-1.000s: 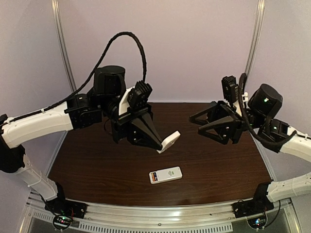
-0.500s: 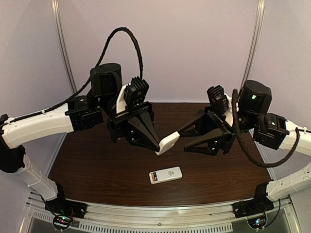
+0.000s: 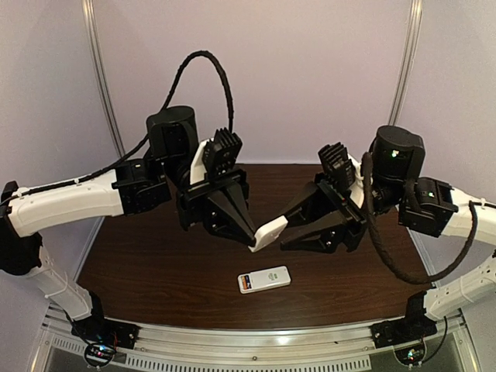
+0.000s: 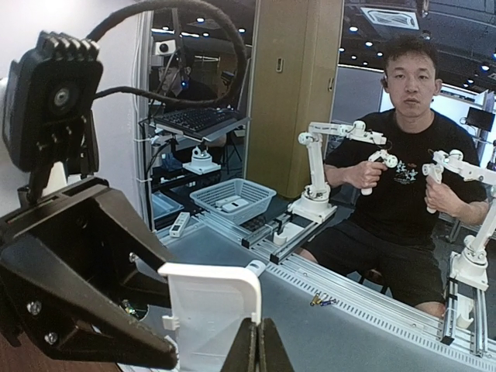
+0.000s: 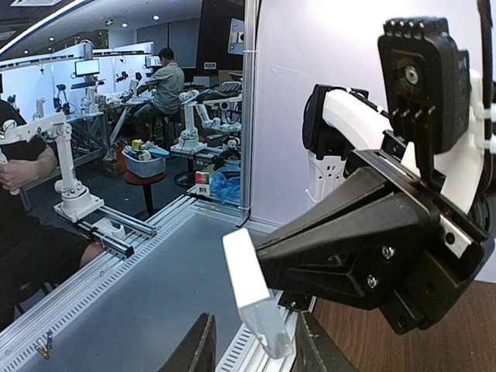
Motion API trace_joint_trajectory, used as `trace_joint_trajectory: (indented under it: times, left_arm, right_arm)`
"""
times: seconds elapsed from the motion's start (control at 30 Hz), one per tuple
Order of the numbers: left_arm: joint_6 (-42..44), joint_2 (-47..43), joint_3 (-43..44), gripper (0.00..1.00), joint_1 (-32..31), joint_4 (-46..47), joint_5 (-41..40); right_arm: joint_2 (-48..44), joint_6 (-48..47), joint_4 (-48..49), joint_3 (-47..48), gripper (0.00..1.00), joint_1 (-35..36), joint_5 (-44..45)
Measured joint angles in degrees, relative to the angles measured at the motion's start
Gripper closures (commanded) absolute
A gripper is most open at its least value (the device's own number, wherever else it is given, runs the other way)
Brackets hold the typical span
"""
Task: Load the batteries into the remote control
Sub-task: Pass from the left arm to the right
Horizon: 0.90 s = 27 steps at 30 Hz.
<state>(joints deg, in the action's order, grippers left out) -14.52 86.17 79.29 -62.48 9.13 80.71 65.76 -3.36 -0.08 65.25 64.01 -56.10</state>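
The cover is held by one edge in my left gripper, so my right gripper will take the cover's loose end (image 3: 280,223) and my left gripper will take it again by both sides.
My left gripper (image 3: 252,236) is shut on the edge of a plain white flat cover piece (image 3: 269,231) and holds it up over the table's middle. In the left wrist view the cover (image 4: 209,314) shows its hollow inner side with small clips, pinched between the fingertips (image 4: 257,345). My right gripper (image 3: 281,232) is open, its fingers on either side of the cover's free end (image 5: 256,302). The remote control (image 3: 264,279), a white slab with an orange-dark patch at its left end, lies on the table below. Two tiny cylinders, orange and purple, lie on the grey surface beyond the rail.
An aluminium rail (image 3: 256,341) runs along the table's near edge. Purple walls close off the back and sides. Outside the cell, a seated person (image 4: 403,155) holds two small handles, and a basket (image 4: 232,200) stands on a bench.
My right gripper has swung left towards the held cover, and its open fingers now stand around the cover's end. My left gripper has shifted only slightly. The remote has not moved.
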Motion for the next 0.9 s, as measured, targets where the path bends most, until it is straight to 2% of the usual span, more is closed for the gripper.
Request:
trace_joint_trajectory:
  times: [0.3, 0.33, 0.43, 0.53, 0.63, 0.77, 0.9]
  left_arm:
    - [-2.9, 0.8, -0.5, 1.00, -0.1, 4.1, 0.8]
    - [-3.2, 0.9, -0.6, 0.93, -0.2, 4.5, 1.0]
    - [-3.6, 1.0, -0.7, 0.61, -0.1, 5.4, 1.2]
    - [-4.0, 1.0, -1.2, 0.37, -0.1, 6.1, 0.5]
    - [-2.7, 0.3, -2.6, 0.05, 0.4, 5.5, -2.0]
    - [0.8, -3.0, -4.5, 0.03, 2.6, 0.9, -9.7]
    - [7.4, -8.9, -4.8, 0.02, 3.7, -7.8, -24.8]
  right_arm:
    - [0.5, -1.8, -1.4, 1.3, 0.96, 1.0, 0.3]
    - [0.6, -1.9, -1.6, 1.3, 1.00, 1.0, 0.2]
    - [0.6, -2.4, -2.2, 1.5, 1.00, 1.4, -0.2]
    - [0.6, -2.4, -2.6, 1.7, 1.00, 1.7, -0.1]
    - [0.6, -1.8, -3.0, 1.7, 1.00, 1.7, 0.5]
    - [0.6, 1.0, -3.0, 1.5, 1.00, 1.2, 1.9]
    - [0.4, 7.4, -0.3, -1.2, 1.00, -1.7, 2.6]
